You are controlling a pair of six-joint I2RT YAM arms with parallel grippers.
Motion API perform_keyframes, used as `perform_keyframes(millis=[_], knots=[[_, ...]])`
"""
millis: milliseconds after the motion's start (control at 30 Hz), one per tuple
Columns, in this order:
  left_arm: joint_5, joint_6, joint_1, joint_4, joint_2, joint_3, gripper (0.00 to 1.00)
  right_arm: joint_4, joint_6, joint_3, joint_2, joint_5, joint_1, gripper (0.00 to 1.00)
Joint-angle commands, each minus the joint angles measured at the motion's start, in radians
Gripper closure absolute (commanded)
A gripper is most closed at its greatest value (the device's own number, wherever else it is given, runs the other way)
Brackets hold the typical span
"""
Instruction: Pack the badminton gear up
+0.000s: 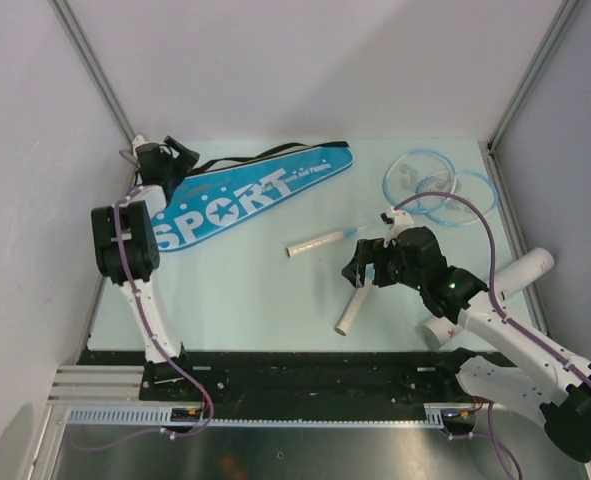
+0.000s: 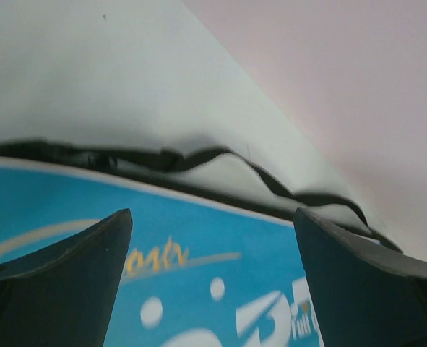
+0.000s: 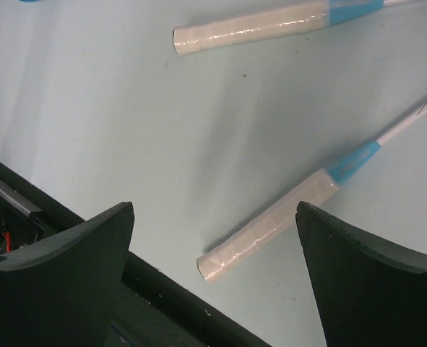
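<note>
The wide end of the racket cover is far from my right gripper, so my left gripper will grab the black strap (image 1: 213,164) and bring that end within reach.
The blue racket cover (image 1: 245,198) lettered "SPORT" lies at the back left, its black strap (image 1: 237,160) along the far edge. My left gripper (image 1: 172,160) hovers open over the wide end of the cover (image 2: 199,253), near the strap (image 2: 199,155), holding nothing. Two light-blue racket heads (image 1: 437,185) overlap at the back right. Their white handles (image 1: 315,243) (image 1: 352,312) point toward the middle. My right gripper (image 1: 367,268) hangs open above the nearer handle (image 3: 271,223), empty. The other handle (image 3: 249,32) lies farther off. A white tube (image 1: 523,270) lies right, partly behind the right arm.
The black base rail (image 3: 162,293) runs along the table's near edge just below the nearer handle. Grey walls close in the table on the left, back and right. The right arm (image 1: 505,335) stretches over the tube.
</note>
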Motion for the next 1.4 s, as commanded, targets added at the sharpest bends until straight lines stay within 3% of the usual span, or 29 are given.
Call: perform_keyframes(millis=[0,233,367,500,667,833,1100,1233,1367], knots=[[-0.014,-0.037,0.036,0.114,0.134,0.208,0.02,0.015,0.008,0.02,0.009,-0.01,0.003,0.01],[-0.008,-0.29,0.108,0.11,0.303,0.331,0.06,0.025,0.041,0.014,0.03,-0.026,-0.008,0.01],[-0.015,-0.287,0.118,0.03,0.367,0.452,0.08,0.047,0.06,0.014,0.038,-0.039,-0.014,0.01],[0.009,-0.225,0.119,-0.171,0.441,0.63,0.09,0.061,0.08,0.012,0.049,-0.047,-0.015,0.01],[0.048,-0.25,0.119,-0.249,0.346,0.451,0.11,0.116,0.103,0.014,0.079,-0.079,-0.018,0.01],[0.13,-0.198,0.118,-0.249,0.24,0.234,0.09,0.244,0.161,0.019,0.164,-0.207,-0.041,0.01],[0.221,-0.175,0.119,-0.243,-0.041,-0.112,0.07,0.458,0.264,0.055,0.4,-0.313,-0.047,0.02],[0.256,-0.053,0.108,-0.24,-0.203,-0.283,0.06,0.54,0.316,0.104,0.527,-0.368,-0.054,0.03],[0.161,0.118,0.099,-0.243,-0.324,-0.337,0.06,0.61,0.354,0.126,0.596,-0.422,-0.046,0.04]])
